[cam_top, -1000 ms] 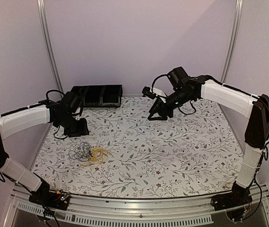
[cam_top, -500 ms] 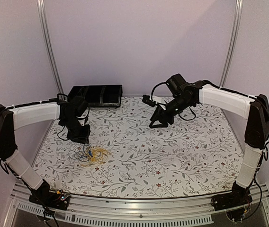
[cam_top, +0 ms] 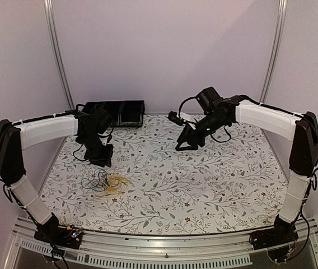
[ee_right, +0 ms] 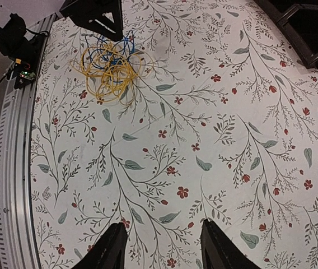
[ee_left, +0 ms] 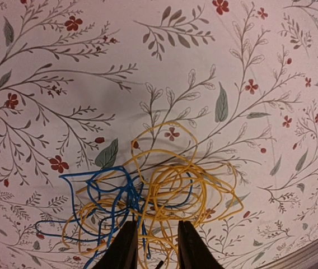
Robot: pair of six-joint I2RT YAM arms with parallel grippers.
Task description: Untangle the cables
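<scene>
The blue cable winds through the yellow loops. Next, my left gripper takes a piece of the blue cable alone (ee_left: pixel 191 182) and pulls it up high, clear of the yellow loops.
The cables (cam_top: pixel 106 183) lie as a tangle of thin yellow and blue loops on the floral tablecloth at the front left. In the left wrist view the tangle (ee_left: pixel 148 196) fills the lower middle, yellow loops to the right, blue to the left. My left gripper (cam_top: pixel 104 161) hovers just behind the tangle; its jaws (ee_left: pixel 154 246) are open and empty over it. My right gripper (cam_top: pixel 187 144) is open and empty above the far middle of the table (ee_right: pixel 162 246). The tangle also shows far off in the right wrist view (ee_right: pixel 108 64).
A black compartment bin (cam_top: pixel 117 114) stands at the back left of the table; it also shows in the right wrist view (ee_right: pixel 310 28). The table's metal front rail (cam_top: pixel 159 255) runs along the near edge. The floral cloth (cam_top: pixel 204 185) covers the table.
My left gripper has swung right and slightly down, ending just behind the tangle. My right gripper dropped slightly, then held still. The cables have not moved.
</scene>
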